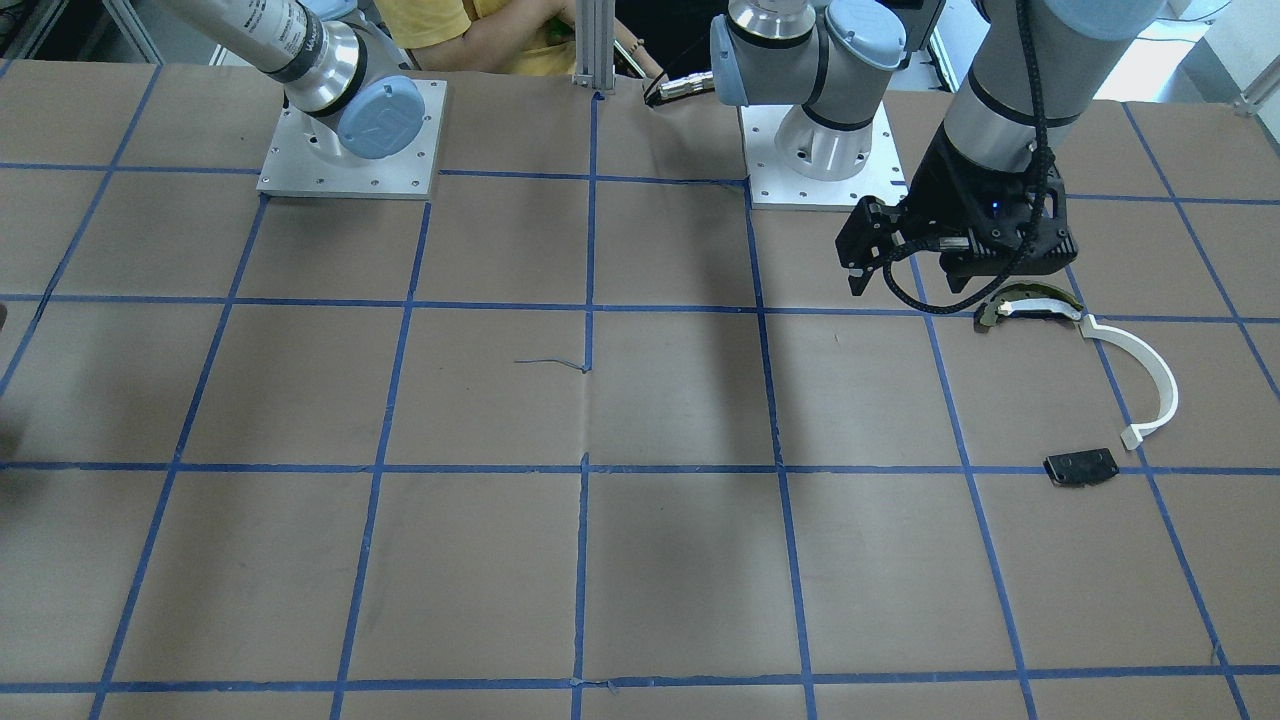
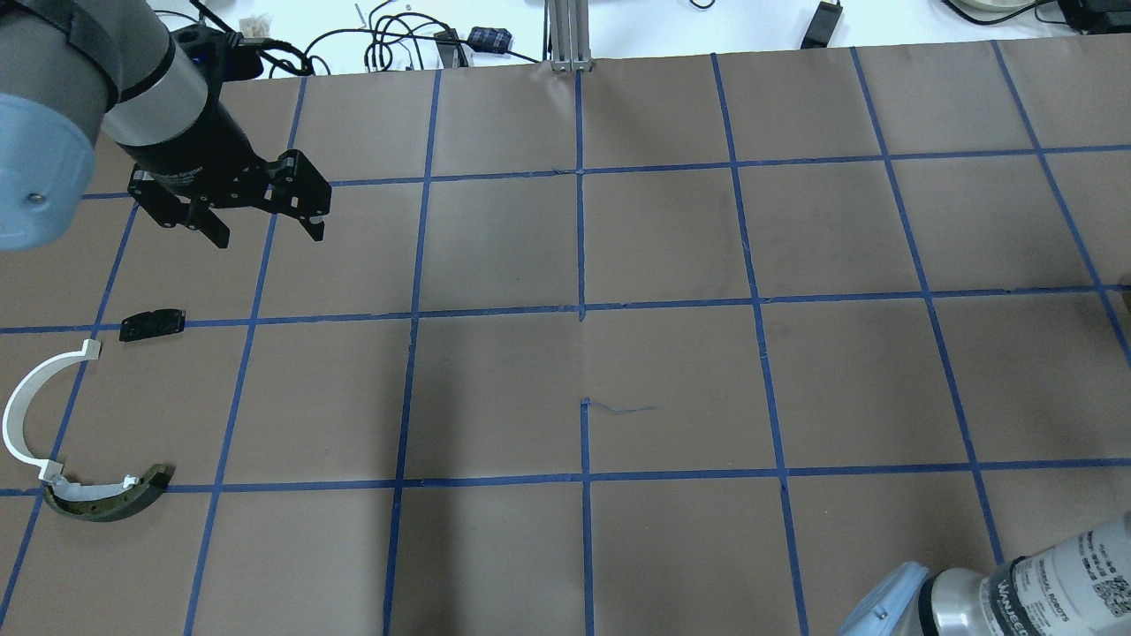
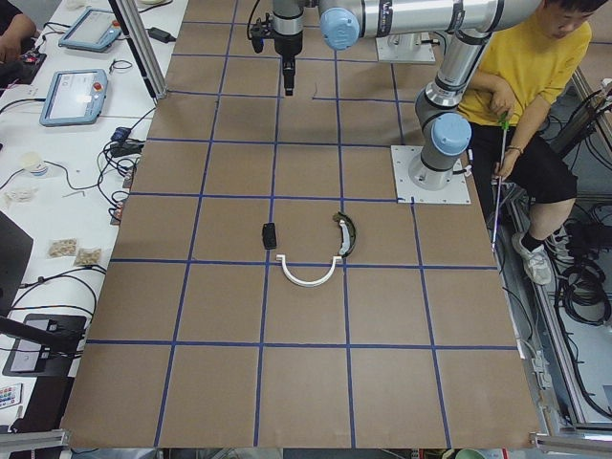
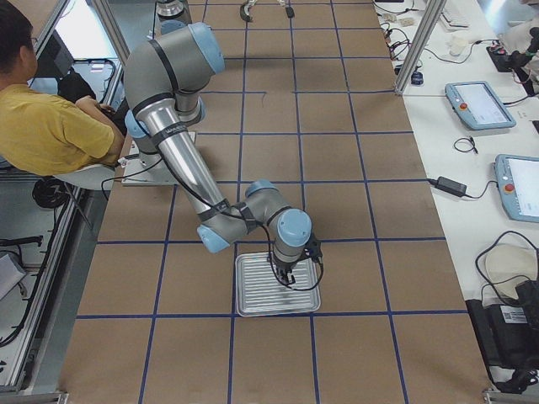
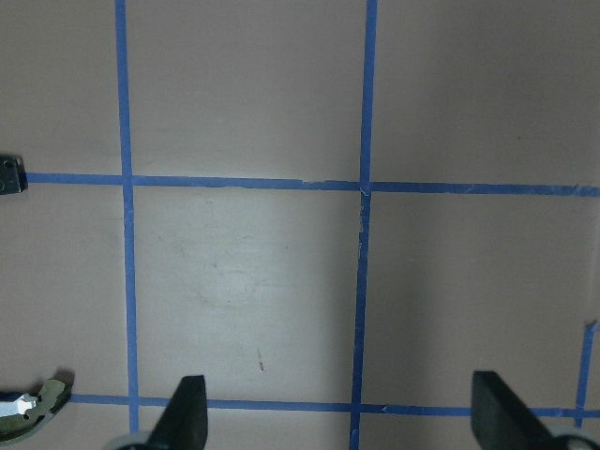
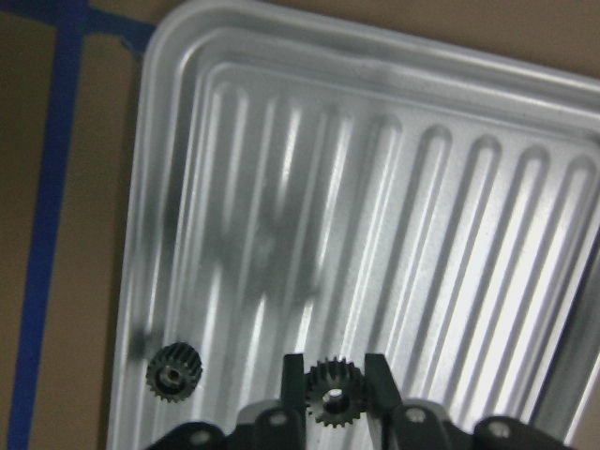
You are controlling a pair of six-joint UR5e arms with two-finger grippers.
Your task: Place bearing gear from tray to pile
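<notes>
Next, my right gripper puts the bearing gear down beside the gap in the blue tape (image 1: 614,401), on the pile's side. The gear is now just above the ribbed tray.
My right gripper (image 6: 333,373) is shut on a small black bearing gear (image 6: 333,394) just above the ribbed metal tray (image 6: 159,141). A second black gear (image 6: 173,372) lies near the tray's side edge. The tray (image 4: 253,296) shows in the exterior right view under the near arm. The pile is on my left side: a white curved strip (image 2: 22,415), a dark-and-cream curved piece (image 2: 106,501) and a flat black plate (image 2: 152,324). My left gripper (image 2: 265,228) is open and empty, hovering beyond the black plate, with its fingers (image 5: 187,412) wide apart.
Blue tape lines grid the brown table. The arm bases (image 1: 350,140) stand at the robot's edge, with an aluminium post (image 2: 570,35) at the far edge. An operator in yellow (image 3: 531,67) sits beside the left base. Tablets and cables lie on the side bench (image 4: 480,105).
</notes>
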